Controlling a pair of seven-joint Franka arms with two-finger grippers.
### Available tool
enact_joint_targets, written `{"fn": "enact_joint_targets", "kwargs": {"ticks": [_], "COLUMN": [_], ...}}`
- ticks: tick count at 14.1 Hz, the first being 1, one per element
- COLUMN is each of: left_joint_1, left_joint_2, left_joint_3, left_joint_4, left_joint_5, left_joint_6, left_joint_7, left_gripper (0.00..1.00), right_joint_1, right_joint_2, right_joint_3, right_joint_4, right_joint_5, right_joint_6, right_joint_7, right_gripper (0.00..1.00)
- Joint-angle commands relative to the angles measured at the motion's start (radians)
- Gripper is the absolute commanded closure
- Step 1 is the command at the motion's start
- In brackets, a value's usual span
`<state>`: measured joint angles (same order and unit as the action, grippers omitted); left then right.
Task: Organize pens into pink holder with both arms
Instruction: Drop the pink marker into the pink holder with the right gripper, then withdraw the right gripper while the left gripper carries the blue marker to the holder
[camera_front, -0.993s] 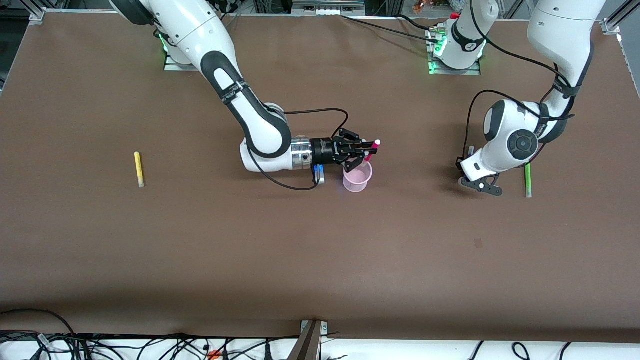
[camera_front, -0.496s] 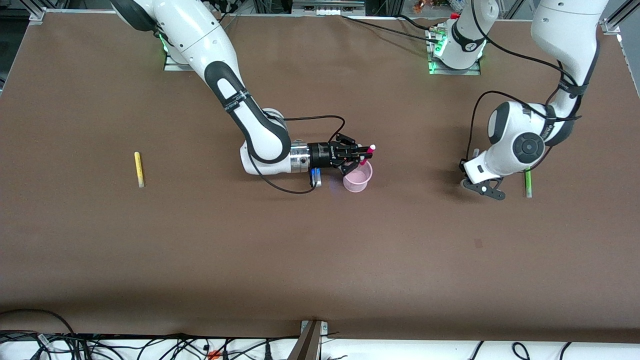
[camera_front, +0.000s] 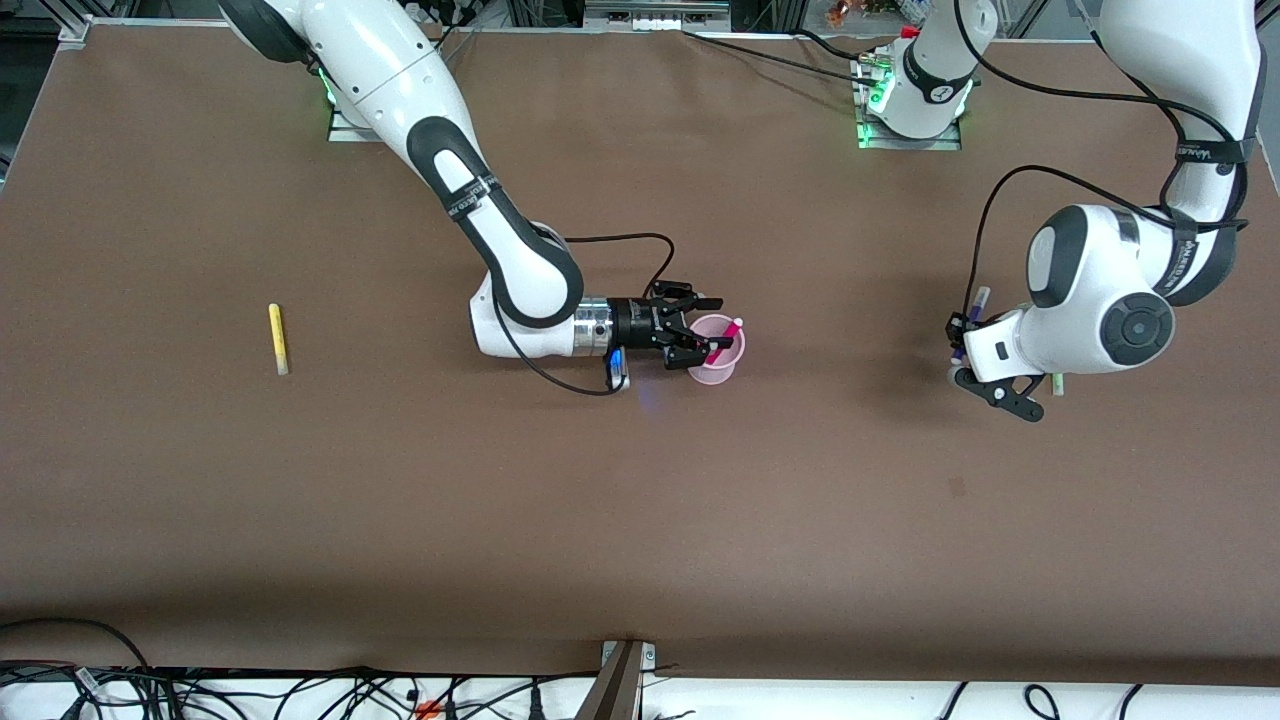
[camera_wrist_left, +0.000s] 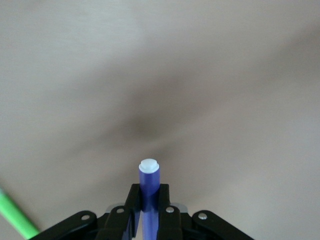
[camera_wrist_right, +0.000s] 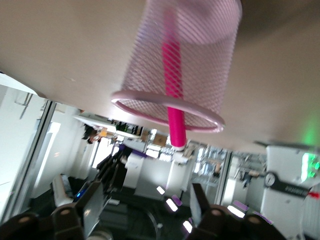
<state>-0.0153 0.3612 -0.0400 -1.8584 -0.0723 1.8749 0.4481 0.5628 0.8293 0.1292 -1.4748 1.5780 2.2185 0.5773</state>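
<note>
The purple pen, which is now over the table, will go inside the pink holder (camera_front: 705, 348) from my left gripper, beside the leaning magenta pen.
The pink holder (camera_front: 730, 362) stands upright mid-table with the magenta pen (camera_front: 722, 343) leaning inside it. My right gripper (camera_front: 706, 330) lies level beside the holder's rim, open and empty. In the right wrist view the holder (camera_wrist_right: 210, 60) is a mesh cup with the magenta pen (camera_wrist_right: 172, 75) in it, apart from my open fingers (camera_wrist_right: 95, 205). My left gripper (camera_front: 962, 330) is shut on the purple pen (camera_front: 978, 300), over the table toward the left arm's end; the left wrist view shows the purple pen (camera_wrist_left: 149, 185) clamped. The green pen (camera_wrist_left: 15, 215) lies beside it, mostly hidden under the arm (camera_front: 1056, 385). The yellow pen (camera_front: 277, 338) lies toward the right arm's end.
The brown table top (camera_front: 640, 520) is bare nearer to the front camera. A black cable (camera_front: 560, 370) loops from the right wrist near the holder. Arm bases (camera_front: 905, 110) stand at the table edge farthest from the front camera.
My right gripper came down beside the holder, opened and let the magenta pen drop into it. My left arm rose and swung toward its end of the table with the purple pen.
</note>
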Motion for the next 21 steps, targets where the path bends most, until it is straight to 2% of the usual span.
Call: {"fn": "enact_joint_targets", "kwargs": {"ticks": [1, 3, 6, 9, 10, 13, 15, 16, 18, 21], "left_joint_1": [0.003, -0.011, -0.008, -0.031, -0.05, -0.075, -0.121, -0.161, -0.218, -0.238], "left_joint_2": [0.002, 0.002, 0.01, 0.07, 0.094, 0.159, 0.177, 0.179, 0.194, 0.209], "left_joint_3": [-0.001, -0.003, -0.047, -0.066, -0.073, -0.121, -0.178, -0.182, -0.181, -0.184], "left_joint_4": [0.111, 0.172, 0.192, 0.205, 0.246, 0.362, 0.355, 0.343, 0.329, 0.283], "left_joint_5": [-0.093, -0.2, -0.354, -0.6, -0.648, -0.696, -0.702, -0.693, -0.667, -0.616], "left_joint_6": [-0.124, -0.209, -0.226, -0.218, -0.212, -0.145, 0.012, 0.089, 0.205, 0.257], "left_joint_7": [0.177, 0.407, 0.561, 0.76, 0.811, 0.86, 0.908, 0.914, 0.916, 0.934], "left_gripper": [1.0, 1.0, 1.0, 1.0, 1.0, 1.0, 1.0, 1.0, 1.0, 1.0], "right_joint_1": [-0.003, -0.004, -0.006, -0.004, -0.004, -0.004, -0.004, -0.004, -0.004, -0.004], "right_joint_2": [-0.074, -0.119, -0.179, -0.257, -0.291, -0.425, -0.517, -0.556, -0.642, -0.722], "right_joint_3": [-0.06, -0.13, -0.219, -0.308, -0.333, -0.397, -0.474, -0.5, -0.504, -0.542], "right_joint_4": [-0.007, -0.007, -0.009, -0.016, -0.021, -0.085, -0.136, -0.137, -0.137, -0.137], "right_joint_5": [-0.207, -0.393, -0.658, -0.841, -0.918, -1.079, -1.105, -1.174, -1.332, -1.41], "right_joint_6": [0.007, -0.003, -0.078, -0.219, -0.27, -0.348, -0.42, -0.475, -0.534, -0.595], "right_joint_7": [0.003, -0.013, -0.031, -0.109, -0.122, -0.18, -0.305, -0.33, -0.359, -0.494], "right_gripper": [0.0, 0.0, 0.0, 0.0, 0.0, 0.0, 0.0, 0.0, 0.0, 0.0]}}
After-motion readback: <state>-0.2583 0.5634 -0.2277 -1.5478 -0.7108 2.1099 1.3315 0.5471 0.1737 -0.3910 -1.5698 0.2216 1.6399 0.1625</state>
